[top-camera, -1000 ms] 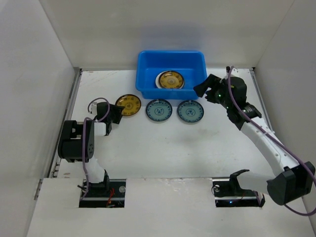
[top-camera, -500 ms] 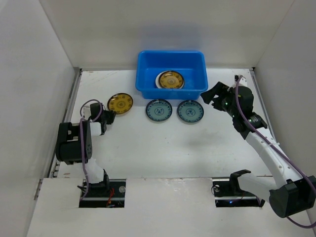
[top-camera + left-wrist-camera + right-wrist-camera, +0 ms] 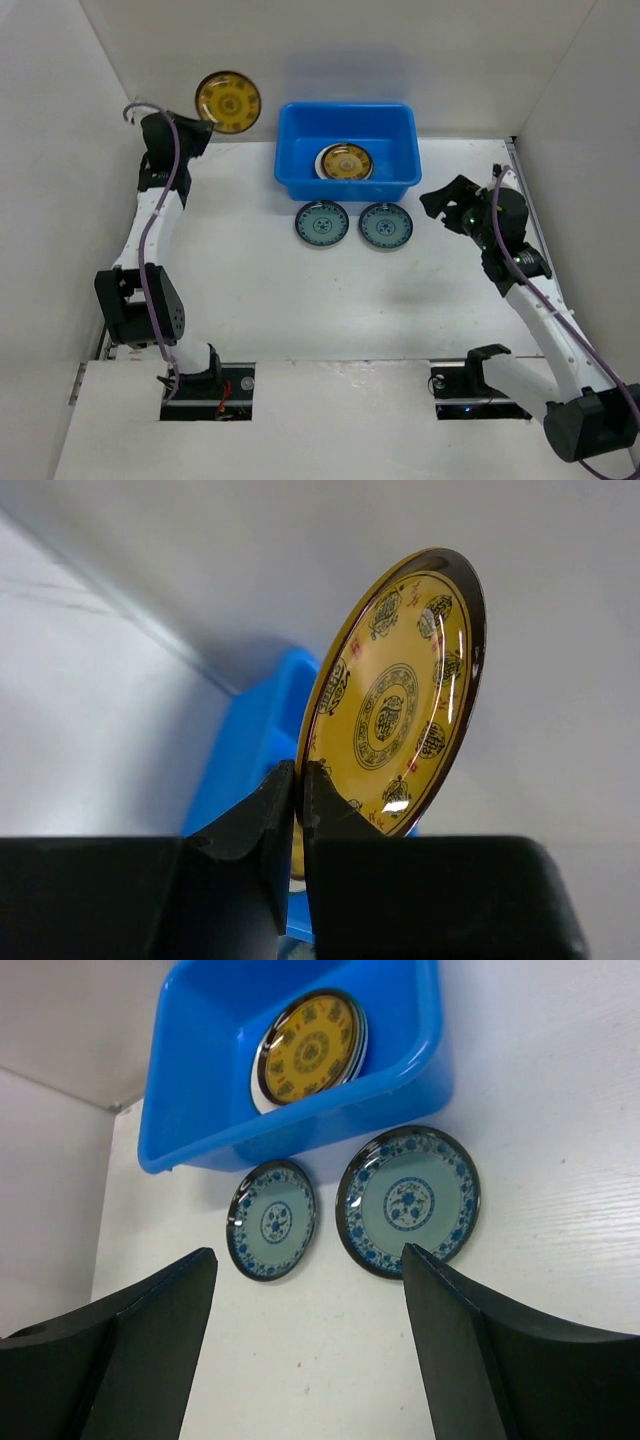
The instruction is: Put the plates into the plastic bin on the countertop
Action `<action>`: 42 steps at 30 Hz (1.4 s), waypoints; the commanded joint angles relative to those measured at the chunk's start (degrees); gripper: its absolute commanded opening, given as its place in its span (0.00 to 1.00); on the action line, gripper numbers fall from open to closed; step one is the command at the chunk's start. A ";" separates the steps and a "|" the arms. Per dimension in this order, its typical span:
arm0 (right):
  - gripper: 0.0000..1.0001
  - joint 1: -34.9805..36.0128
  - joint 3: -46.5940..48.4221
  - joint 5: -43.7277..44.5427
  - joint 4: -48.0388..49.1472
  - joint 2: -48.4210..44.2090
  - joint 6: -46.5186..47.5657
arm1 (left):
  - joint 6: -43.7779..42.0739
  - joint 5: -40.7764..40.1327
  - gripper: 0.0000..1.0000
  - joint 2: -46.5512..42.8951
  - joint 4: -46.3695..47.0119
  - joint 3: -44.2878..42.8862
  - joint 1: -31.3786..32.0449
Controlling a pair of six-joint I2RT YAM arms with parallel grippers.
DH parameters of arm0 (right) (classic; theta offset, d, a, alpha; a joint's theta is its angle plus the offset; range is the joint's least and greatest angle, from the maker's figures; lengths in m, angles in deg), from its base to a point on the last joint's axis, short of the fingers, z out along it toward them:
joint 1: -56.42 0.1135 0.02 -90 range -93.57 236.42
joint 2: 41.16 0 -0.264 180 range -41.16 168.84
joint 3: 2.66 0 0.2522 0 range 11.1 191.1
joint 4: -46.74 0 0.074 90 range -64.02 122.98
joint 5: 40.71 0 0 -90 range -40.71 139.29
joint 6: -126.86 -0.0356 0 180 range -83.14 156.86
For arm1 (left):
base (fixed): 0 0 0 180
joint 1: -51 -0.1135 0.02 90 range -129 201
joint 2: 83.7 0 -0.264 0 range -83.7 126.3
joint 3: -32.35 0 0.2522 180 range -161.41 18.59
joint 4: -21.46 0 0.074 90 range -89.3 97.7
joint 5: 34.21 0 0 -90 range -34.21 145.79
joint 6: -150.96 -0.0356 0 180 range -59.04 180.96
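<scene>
The robot's right gripper should next close on the teal-blue plate nearest to it, at that plate's outer rim (image 3: 405,241) (image 3: 463,1244), farthest from the other teal-blue plate.
My left gripper (image 3: 193,131) is shut on the rim of a yellow-gold plate (image 3: 228,101) and holds it nearly flat, face up, high up to the left of the blue plastic bin (image 3: 296,178). In the left wrist view the plate (image 3: 400,700) stands between the shut fingers (image 3: 268,820). Another yellow-gold plate (image 3: 346,162) lies in the bin on a white plate. Two teal-blue plates (image 3: 322,223) (image 3: 386,226) lie on the countertop in front of the bin. My right gripper (image 3: 436,196) is open and empty, right of them. In the right wrist view it (image 3: 310,1300) hangs above both teal plates (image 3: 272,1220) (image 3: 408,1201).
White walls stand close on the left, back and right. The left arm reaches up along the left wall (image 3: 60,150). The countertop (image 3: 300,300) is bare in front of the teal plates.
My left arm has swung from low on the left up to the back left and lifted the yellow-gold plate off the countertop. My right gripper has drawn back to the right, away from the bin.
</scene>
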 commanded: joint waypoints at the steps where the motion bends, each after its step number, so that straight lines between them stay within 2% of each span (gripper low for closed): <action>1: 0.80 -1.88 -1.29 -0.50 1.49 -4.00 -0.08 | -6.53 7.46 0.01 4.33 -2.87 -8.72 6.60; 8: 0.80 -5.13 -4.45 -1.82 -4.04 -11.90 -0.43 | -13.12 10.29 0.02 15.93 -2.25 -19.27 17.67; 13: 0.80 -5.49 -6.82 -2.26 -7.99 -17.62 -1.65 | -18.40 8.53 0.02 24.02 -2.08 -26.30 22.43; 25: 0.80 -5.93 -11.13 -2.35 -14.77 -26.15 -4.21 | -22.98 6.15 0.03 41.43 -1.37 -38.88 26.74; 36: 0.81 -7.86 -12.45 -5.95 -13.80 -26.42 -4.29 | -25.96 3.43 0.09 48.29 -1.37 -43.19 27.45; 37: 0.81 -7.95 -12.71 -6.13 -13.54 -26.42 -4.38 | -26.49 3.17 0.11 48.47 -1.46 -43.71 27.45; 40: 0.82 -8.21 -13.24 -6.83 -12.84 -26.16 -5.17 | -28.07 2.38 0.24 48.65 -1.90 -45.30 27.45; 42: 0.82 -8.21 -13.42 -7.53 -12.49 -25.37 -5.52 | -29.30 1.33 0.43 47.60 -2.34 -45.83 27.45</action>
